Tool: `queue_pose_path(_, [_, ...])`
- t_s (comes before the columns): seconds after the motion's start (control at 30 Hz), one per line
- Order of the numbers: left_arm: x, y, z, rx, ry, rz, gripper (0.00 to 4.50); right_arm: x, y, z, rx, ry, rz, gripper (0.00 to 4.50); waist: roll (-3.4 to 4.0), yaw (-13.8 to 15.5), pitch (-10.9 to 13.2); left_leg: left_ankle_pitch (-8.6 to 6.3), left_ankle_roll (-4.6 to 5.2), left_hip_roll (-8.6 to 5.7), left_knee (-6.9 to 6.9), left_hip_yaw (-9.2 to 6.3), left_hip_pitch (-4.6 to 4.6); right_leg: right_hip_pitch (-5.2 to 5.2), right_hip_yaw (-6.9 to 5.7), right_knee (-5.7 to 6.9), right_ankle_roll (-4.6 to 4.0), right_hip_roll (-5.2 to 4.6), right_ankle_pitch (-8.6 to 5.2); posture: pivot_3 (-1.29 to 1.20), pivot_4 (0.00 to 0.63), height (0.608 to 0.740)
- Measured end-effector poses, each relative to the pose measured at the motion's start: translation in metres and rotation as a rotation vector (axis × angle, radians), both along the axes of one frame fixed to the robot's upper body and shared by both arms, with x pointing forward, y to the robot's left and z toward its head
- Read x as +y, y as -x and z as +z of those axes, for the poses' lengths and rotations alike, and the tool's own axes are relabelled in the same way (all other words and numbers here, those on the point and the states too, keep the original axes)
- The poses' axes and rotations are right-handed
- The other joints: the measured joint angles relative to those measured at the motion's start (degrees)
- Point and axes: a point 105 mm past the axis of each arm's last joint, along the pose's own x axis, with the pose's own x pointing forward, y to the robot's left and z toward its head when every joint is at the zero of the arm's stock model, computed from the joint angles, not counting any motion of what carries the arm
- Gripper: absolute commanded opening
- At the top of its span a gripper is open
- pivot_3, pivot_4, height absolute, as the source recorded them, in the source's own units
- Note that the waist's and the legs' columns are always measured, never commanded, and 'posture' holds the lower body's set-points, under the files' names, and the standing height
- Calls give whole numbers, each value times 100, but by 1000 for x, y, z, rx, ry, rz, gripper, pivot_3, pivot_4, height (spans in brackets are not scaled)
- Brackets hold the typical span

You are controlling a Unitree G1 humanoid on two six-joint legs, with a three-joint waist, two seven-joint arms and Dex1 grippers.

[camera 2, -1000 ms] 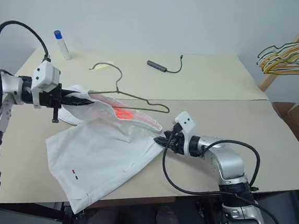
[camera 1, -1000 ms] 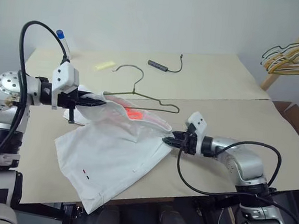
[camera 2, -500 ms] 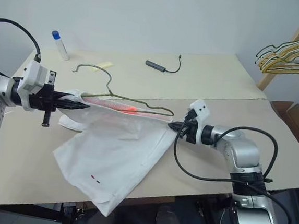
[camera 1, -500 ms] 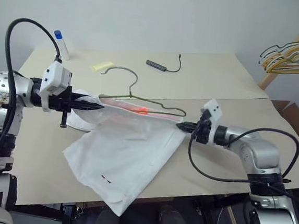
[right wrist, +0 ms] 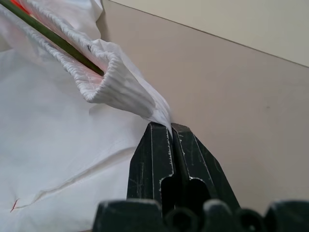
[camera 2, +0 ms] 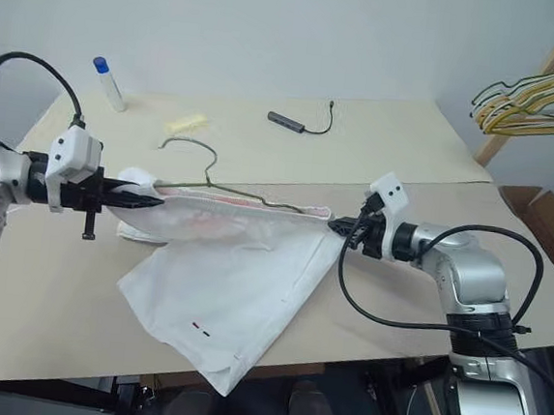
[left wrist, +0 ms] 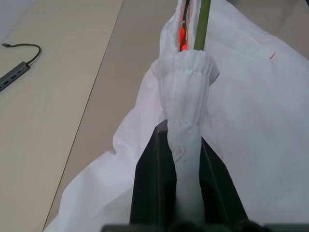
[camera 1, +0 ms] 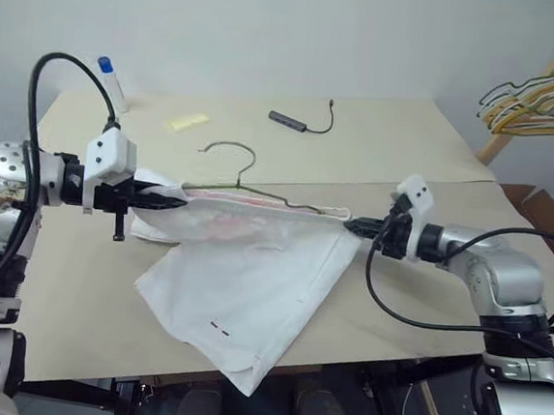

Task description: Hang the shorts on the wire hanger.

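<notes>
The fingers of my right gripper pinch only the waistband's corner, past the wire hanger's end, so that gripper should open and grab a deeper fold of the shorts (right wrist: 126, 93) beside the hanger's end.
The white shorts (camera 1: 251, 283) hang stretched between my two grippers by the gathered waistband, and a lower corner droops past the table's front edge. My left gripper (camera 1: 183, 199) is shut on the waistband's left end (left wrist: 186, 96). At the other end my right gripper (camera 1: 351, 224) is shut on the waistband's corner (right wrist: 130, 92). The wire hanger (camera 1: 229, 150) has its lower wire running inside the waistband (left wrist: 203, 24) (right wrist: 58, 41), while its hook stands up above the fabric. Two small dark marks (camera 1: 219, 329) show near the hem.
At the table's back are a blue-capped tube (camera 1: 111, 78), a yellow note (camera 1: 189, 121) and a dark adapter with a cable (camera 1: 292, 121). A bunch of yellow and dark hangers (camera 1: 544, 95) hangs on a wooden rack at the far right. The table (camera 1: 437, 154) stretches behind the shorts.
My right gripper has shut on the waistband's end and moved right and up, pulling the waistband taut. The shorts shifted right with it. My left gripper kept its hold.
</notes>
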Motion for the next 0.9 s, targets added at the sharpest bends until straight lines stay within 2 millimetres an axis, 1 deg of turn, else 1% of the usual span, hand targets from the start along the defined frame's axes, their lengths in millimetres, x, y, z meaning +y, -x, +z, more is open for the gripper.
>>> queue_pose_path(0.1, [2,-3,-4,-5,-27,25,0,5,5,17,-68,52,54,14,1,5,1,0,0,1,0,0,-1,-1,-1,0,0,0,0,-15,0,740])
queue_pose_path(0.17, [3,-7,-4,-23,-31,42,0,12,8,32,-134,119,103,14,1,6,1,0,0,1,0,0,-1,-3,-1,0,1,0,0,-23,0,740])
queue_pose_path(0.2, [3,-9,-2,-32,-29,50,0,17,10,39,-170,161,131,14,1,5,1,0,0,2,0,-1,-1,-2,-2,1,1,0,0,-24,0,740])
queue_pose_path(0.27, [0,-12,3,-56,-9,50,0,34,12,61,-286,275,198,14,2,-5,1,0,0,3,0,1,-1,-5,-1,2,0,1,-1,-28,0,740])
queue_pose_path(0.37, [-7,-14,10,-76,28,33,0,50,13,77,-386,354,253,14,2,-8,1,0,0,5,-1,1,-2,-5,-1,0,0,2,-1,-29,0,740])
queue_pose_path(0.4, [-8,-13,12,-77,40,25,0,56,13,79,-412,378,274,14,2,-8,1,0,0,4,-1,1,-2,-5,-1,-2,0,2,-1,-27,0,740])
queue_pose_path(0.53, [-9,-13,12,-84,37,21,0,73,8,84,-455,382,289,14,1,-11,1,0,0,2,0,3,-5,-7,0,0,0,-1,0,-12,0,740])
queue_pose_path(0.67, [-9,-14,13,-93,38,31,0,74,7,89,-493,400,301,14,1,37,1,0,0,0,0,-2,-8,-7,-6,-1,0,-3,0,-2,0,740])
queue_pose_path(0.83, [-10,-12,14,-103,41,27,0,80,11,91,-542,398,362,14,1,42,1,0,0,1,1,-2,-7,-7,-6,0,0,-3,0,5,0,740])
queue_pose_path(0.87, [-10,-11,14,-101,49,26,0,81,12,91,-547,397,368,505,1,42,1,0,0,1,1,-2,-7,-7,-7,0,0,-3,0,5,0,740])
queue_pose_path(0.9, [-10,-10,14,-101,56,22,0,81,11,91,-547,397,368,740,1,42,1,0,0,1,1,-1,-7,-7,-6,0,0,-3,0,5,0,740])
